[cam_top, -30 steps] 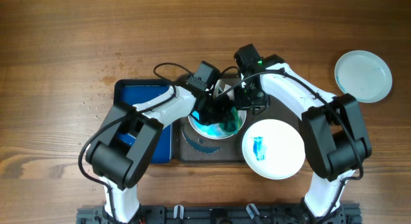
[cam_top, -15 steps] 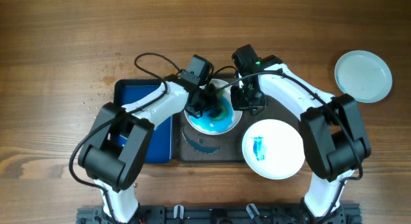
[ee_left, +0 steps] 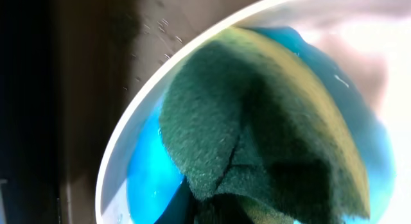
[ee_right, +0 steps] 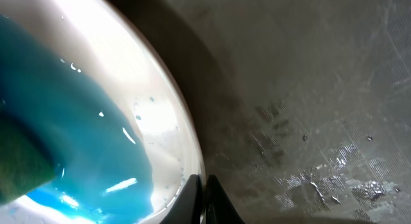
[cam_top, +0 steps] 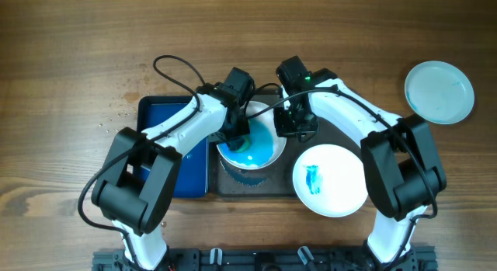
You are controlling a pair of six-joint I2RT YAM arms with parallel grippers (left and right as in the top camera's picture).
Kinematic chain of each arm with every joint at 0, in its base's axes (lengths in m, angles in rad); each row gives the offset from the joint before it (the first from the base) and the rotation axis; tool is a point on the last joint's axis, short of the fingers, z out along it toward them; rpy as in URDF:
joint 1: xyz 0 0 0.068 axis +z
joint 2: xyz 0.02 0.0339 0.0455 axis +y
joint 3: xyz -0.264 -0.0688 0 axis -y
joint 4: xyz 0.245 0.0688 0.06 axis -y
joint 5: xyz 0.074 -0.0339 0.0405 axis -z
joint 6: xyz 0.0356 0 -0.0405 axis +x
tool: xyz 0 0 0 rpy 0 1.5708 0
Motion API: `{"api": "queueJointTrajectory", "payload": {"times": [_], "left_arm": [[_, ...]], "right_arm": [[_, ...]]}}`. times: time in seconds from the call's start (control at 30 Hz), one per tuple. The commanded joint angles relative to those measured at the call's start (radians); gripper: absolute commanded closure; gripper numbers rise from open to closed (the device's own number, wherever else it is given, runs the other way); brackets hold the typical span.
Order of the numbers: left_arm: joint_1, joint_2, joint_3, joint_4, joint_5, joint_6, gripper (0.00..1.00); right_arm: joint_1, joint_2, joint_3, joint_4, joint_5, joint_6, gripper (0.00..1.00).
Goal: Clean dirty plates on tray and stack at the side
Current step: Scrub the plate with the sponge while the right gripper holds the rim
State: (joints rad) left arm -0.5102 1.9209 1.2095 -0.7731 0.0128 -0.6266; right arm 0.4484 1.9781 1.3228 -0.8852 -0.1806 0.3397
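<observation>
My left gripper has the green sponge. I will let it go on the blue bin's bottom (cam_top: 181, 161), toward the bin's side next to the dark tray.
A white plate smeared with blue (cam_top: 260, 151) sits on the dark tray (cam_top: 330, 133). My left gripper (cam_top: 238, 137) is shut on a green sponge (ee_left: 257, 140) and presses it onto the blue smear. My right gripper (cam_top: 289, 125) is shut on that plate's rim (ee_right: 186, 160), pinching its right edge. A second white plate with a small blue stain (cam_top: 330, 179) lies at the tray's front right. A clean pale plate (cam_top: 439, 92) rests on the table at the far right.
A blue bin (cam_top: 167, 123) stands left of the tray, under my left arm. Crumbs (cam_top: 116, 116) dot the wood to its left. Cables loop above both wrists.
My left gripper has moved the sponge leftward across the plate, from its right half to its left side. The plate shifted slightly toward the front left. The right gripper stays on the rim.
</observation>
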Motion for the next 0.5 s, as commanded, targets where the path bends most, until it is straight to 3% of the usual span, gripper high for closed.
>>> {"api": "queueJointTrajectory", "payload": {"times": [0.0, 0.1, 0.23, 0.47], "left_arm": [[-0.05, 0.071, -0.078, -0.049, 0.221, 0.229, 0.96], [-0.11, 0.071, -0.078, -0.016, 0.415, 0.291, 0.96], [-0.171, 0.071, -0.078, 0.07, 0.541, 0.278, 0.96], [-0.187, 0.071, -0.078, 0.249, 0.626, 0.144, 0.96]], "right_arm": [[-0.018, -0.009, -0.007, -0.014, 0.08, -0.008, 0.96], [-0.018, -0.009, -0.007, -0.013, 0.08, -0.008, 0.96], [-0.018, -0.009, -0.007, -0.013, 0.08, -0.008, 0.96], [-0.018, -0.009, -0.007, -0.014, 0.08, -0.008, 0.95]]}}
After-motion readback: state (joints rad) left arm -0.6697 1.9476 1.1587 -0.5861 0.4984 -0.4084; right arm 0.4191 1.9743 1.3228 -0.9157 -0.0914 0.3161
